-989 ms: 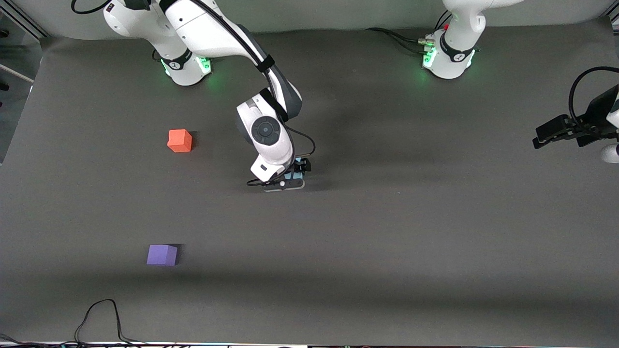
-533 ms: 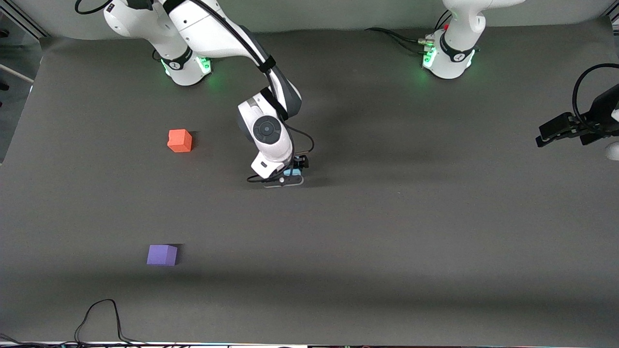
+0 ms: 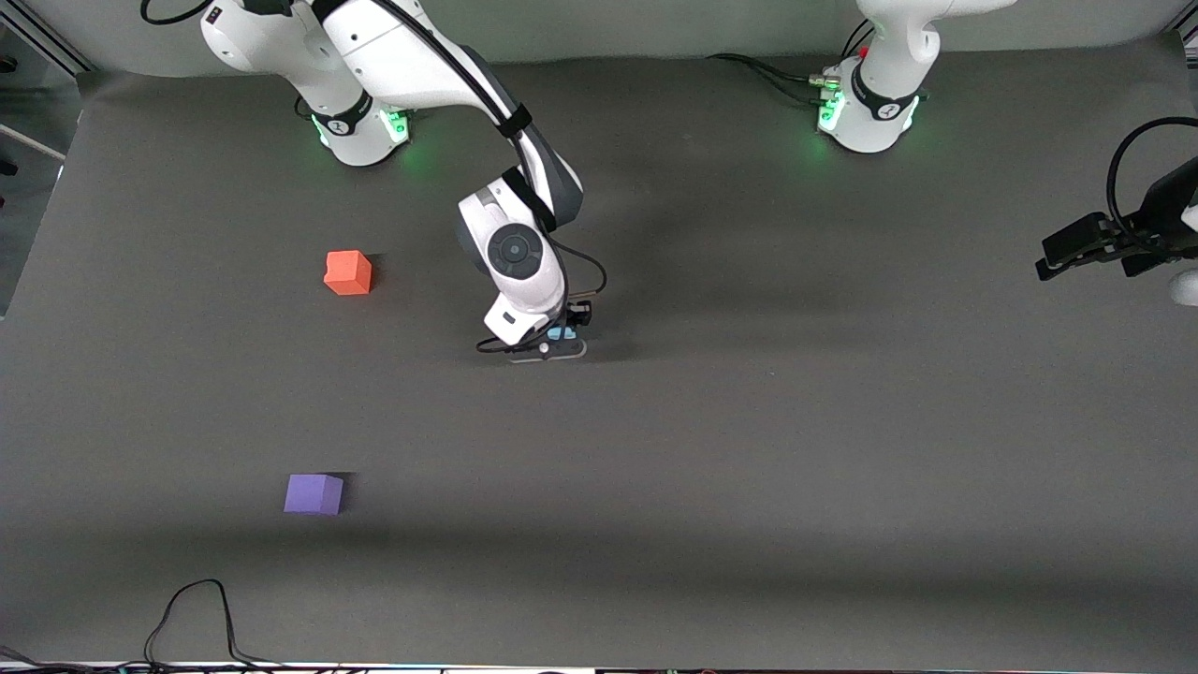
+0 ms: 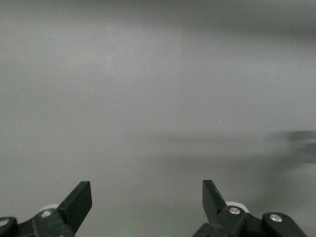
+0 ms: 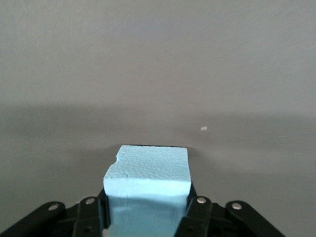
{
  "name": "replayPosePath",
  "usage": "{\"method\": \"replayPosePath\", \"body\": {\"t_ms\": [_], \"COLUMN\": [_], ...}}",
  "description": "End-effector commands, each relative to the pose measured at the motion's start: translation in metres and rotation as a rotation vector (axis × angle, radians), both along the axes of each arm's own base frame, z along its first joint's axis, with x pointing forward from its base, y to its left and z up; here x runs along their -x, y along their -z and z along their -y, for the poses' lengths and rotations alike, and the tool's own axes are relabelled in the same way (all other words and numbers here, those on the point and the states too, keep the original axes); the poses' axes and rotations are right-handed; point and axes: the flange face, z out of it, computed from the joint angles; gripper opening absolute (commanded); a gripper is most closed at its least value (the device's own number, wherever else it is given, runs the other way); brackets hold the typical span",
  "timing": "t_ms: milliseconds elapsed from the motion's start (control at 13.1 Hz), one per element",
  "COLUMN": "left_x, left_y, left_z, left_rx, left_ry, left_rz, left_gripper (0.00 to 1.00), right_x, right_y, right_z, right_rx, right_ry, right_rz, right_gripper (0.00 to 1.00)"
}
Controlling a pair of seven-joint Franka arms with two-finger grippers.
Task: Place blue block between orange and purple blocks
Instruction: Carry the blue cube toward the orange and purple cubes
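Note:
My right gripper is to put down the blue block. It will set it on the mat about midway (image 3: 340,373) between the orange block and the purple block.
The blue block (image 3: 561,332) is a light sky-blue foam cube near the middle of the table. My right gripper (image 3: 565,329) is shut on it and holds it low over the mat. In the right wrist view the blue block (image 5: 148,182) sits clamped between the fingers of the right gripper (image 5: 147,212). The orange block (image 3: 347,272) lies toward the right arm's end. The purple block (image 3: 314,493) lies nearer the front camera than the orange one. My left gripper (image 3: 1053,257) waits open and empty over the left arm's end, and it shows over bare mat in the left wrist view (image 4: 147,197).
A black cable (image 3: 197,608) loops on the mat at the near edge, nearer the camera than the purple block. The arm bases (image 3: 360,131) (image 3: 866,117) stand along the back. A small white speck (image 5: 204,129) lies on the mat.
My right gripper, with the blue block in it, has shifted slightly toward the arm bases and the right arm's end. The left gripper has drifted slightly too.

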Motion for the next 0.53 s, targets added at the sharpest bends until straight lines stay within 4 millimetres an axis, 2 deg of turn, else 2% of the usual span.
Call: {"method": "replayPosePath", "body": {"t_ms": [0, 152, 228, 304, 457], "left_x": [0.01, 0.011, 0.011, 0.011, 0.011], "left_y": [-0.006, -0.004, -0.004, -0.004, -0.005], "left_z": [0.001, 0.001, 0.0, 0.0, 0.0], "left_rx": [-0.008, -0.008, -0.008, -0.008, -0.008], "left_ry": [0.019, 0.02, 0.018, 0.017, 0.017], "left_rz": [-0.004, -0.019, -0.019, -0.019, -0.016], "left_gripper": [1.0, 1.0, 1.0, 1.0, 1.0], "right_x": [-0.039, -0.069, -0.083, -0.091, -0.1], "right_y": [-0.078, -0.113, -0.123, -0.13, -0.132], "right_z": [0.073, 0.137, 0.172, 0.21, 0.278], "right_rx": [-0.031, -0.025, -0.021, -0.018, -0.015], "right_ry": [-0.003, 0.017, 0.002, -0.001, -0.025], "right_rz": [-0.02, 0.01, 0.022, 0.029, 0.038], "right_gripper": [0.34, 0.34, 0.34, 0.34, 0.34]}}
